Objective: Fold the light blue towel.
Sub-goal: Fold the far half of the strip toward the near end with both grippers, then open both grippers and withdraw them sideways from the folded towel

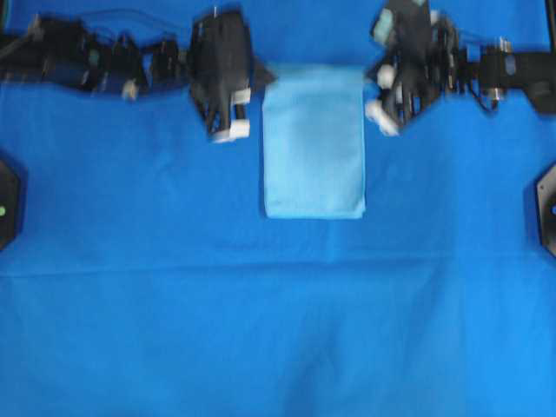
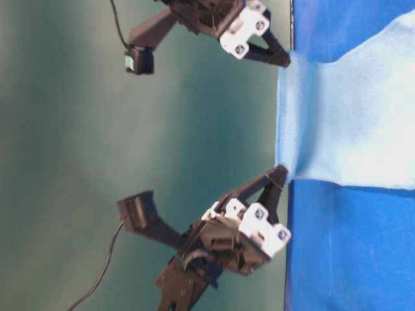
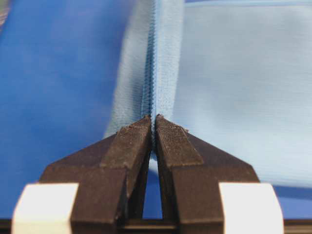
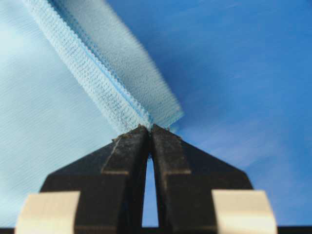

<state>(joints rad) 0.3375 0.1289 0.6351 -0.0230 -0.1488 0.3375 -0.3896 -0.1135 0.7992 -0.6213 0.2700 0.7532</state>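
The robot's left gripper should release the towel's far corner just short of the towel's front edge [image 1: 269,201], on the left gripper's own side.
The light blue towel [image 1: 313,143] lies as a narrow rectangle in the middle of the back half of the table, its long side running front to back. My left gripper [image 1: 268,76] is shut on its far left corner. The left wrist view shows the jaws [image 3: 153,119] pinching the stitched hem [image 3: 155,73]. My right gripper [image 1: 372,71] is shut on the far right corner, its jaws [image 4: 149,127] closed on the doubled hem [image 4: 112,83]. In the table-level view the pinched edge of the towel [image 2: 350,123] is raised a little off the table.
A large deep royal-blue cloth [image 1: 278,330] covers the whole table, with a faint crease across its middle. Black mounts sit at the left edge [image 1: 5,204] and the right edge [image 1: 547,208]. Both arm bodies [image 1: 95,56] [image 1: 486,61] stretch along the back.
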